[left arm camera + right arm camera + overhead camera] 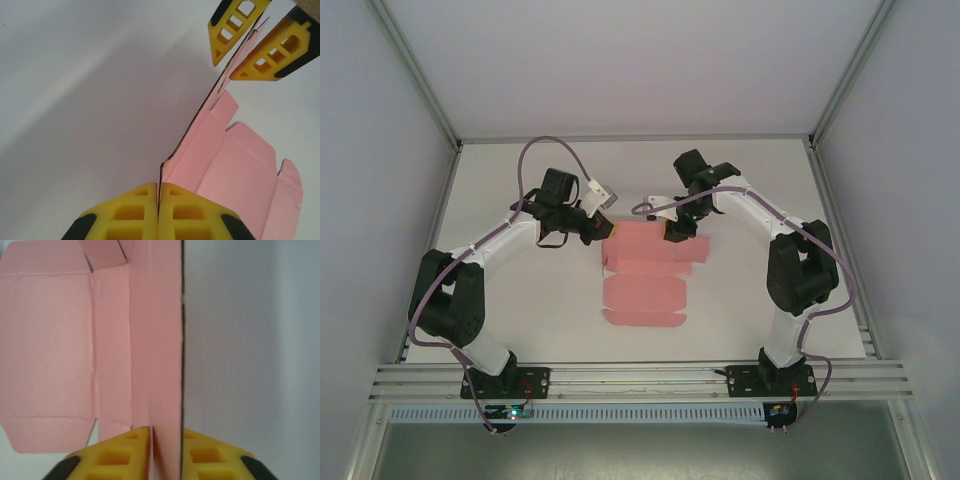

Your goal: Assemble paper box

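The far flap is standing loose between the fingers of the robot's right gripper, so the right gripper needs to pinch the flap's edge (182,390) before the left gripper leaves its corner.
The paper box (645,278) is a flat pink die-cut sheet with creases and flaps, lying mid-table with its far long flap raised on edge. My left gripper (604,228) is at the flap's far left corner. In the left wrist view its yellow fingers are shut (158,192) on the thin edge of the pink sheet (235,165). My right gripper (675,232) is at the flap's right end. Its jaws stand apart (166,432) with the upright flap (160,340) between them, which also shows in the left wrist view (224,71).
The white table (520,300) ends at an aluminium rail (640,378) at the near edge, where both arm bases are bolted. Grey enclosure walls and frame posts stand on the left, right and far sides. Purple cables loop over both arms.
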You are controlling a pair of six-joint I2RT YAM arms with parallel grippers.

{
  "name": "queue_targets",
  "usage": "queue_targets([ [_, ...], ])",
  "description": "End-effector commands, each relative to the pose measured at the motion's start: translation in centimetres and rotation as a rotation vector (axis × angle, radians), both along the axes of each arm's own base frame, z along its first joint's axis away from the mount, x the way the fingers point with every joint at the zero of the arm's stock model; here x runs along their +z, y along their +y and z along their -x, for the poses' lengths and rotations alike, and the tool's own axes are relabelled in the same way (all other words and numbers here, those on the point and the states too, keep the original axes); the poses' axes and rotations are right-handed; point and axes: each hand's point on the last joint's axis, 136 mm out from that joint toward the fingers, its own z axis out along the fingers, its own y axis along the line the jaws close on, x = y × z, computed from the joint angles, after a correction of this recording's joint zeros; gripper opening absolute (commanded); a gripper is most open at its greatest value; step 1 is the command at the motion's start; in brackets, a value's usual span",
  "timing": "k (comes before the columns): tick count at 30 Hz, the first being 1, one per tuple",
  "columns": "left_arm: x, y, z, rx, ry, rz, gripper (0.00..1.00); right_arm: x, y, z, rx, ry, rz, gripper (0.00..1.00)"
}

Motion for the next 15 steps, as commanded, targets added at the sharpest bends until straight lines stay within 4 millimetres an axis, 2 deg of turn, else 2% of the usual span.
queue_targets([
  [1, 0.8, -0.4, 0.5, -0.041, 0.005, 0.017, 0.01, 2.1, 0.1, 0.1, -0.009, -0.035, -0.019, 0.31],
  [3, 0.8, -0.5, 0.7, -0.059, 0.011, 0.017, 0.01, 2.5, 0.2, -0.2, -0.018, -0.062, -0.018, 0.39],
  [6, 0.7, -0.8, 1.1, -0.08, 0.018, 0.015, 0.01, 2.8, 0.3, -1.1, -0.042, -0.114, -0.01, 0.41],
  [9, 0.6, -0.9, 1.3, -0.092, 0.022, 0.011, 0.01, 3.3, 0.8, -1.0, -0.028, -0.125, -0.033, 0.42],
  [13, 0.7, -1.1, 1.5, -0.105, 0.021, 0.013, 0.01, 2.7, 1.2, -0.6, -0.004, -0.099, -0.021, 0.38],
  [15, 0.6, -1.2, 1.6, -0.111, 0.027, 0.01, 0.01, 2.3, 1.4, -0.6, -0.001, -0.088, -0.013, 0.29],
])
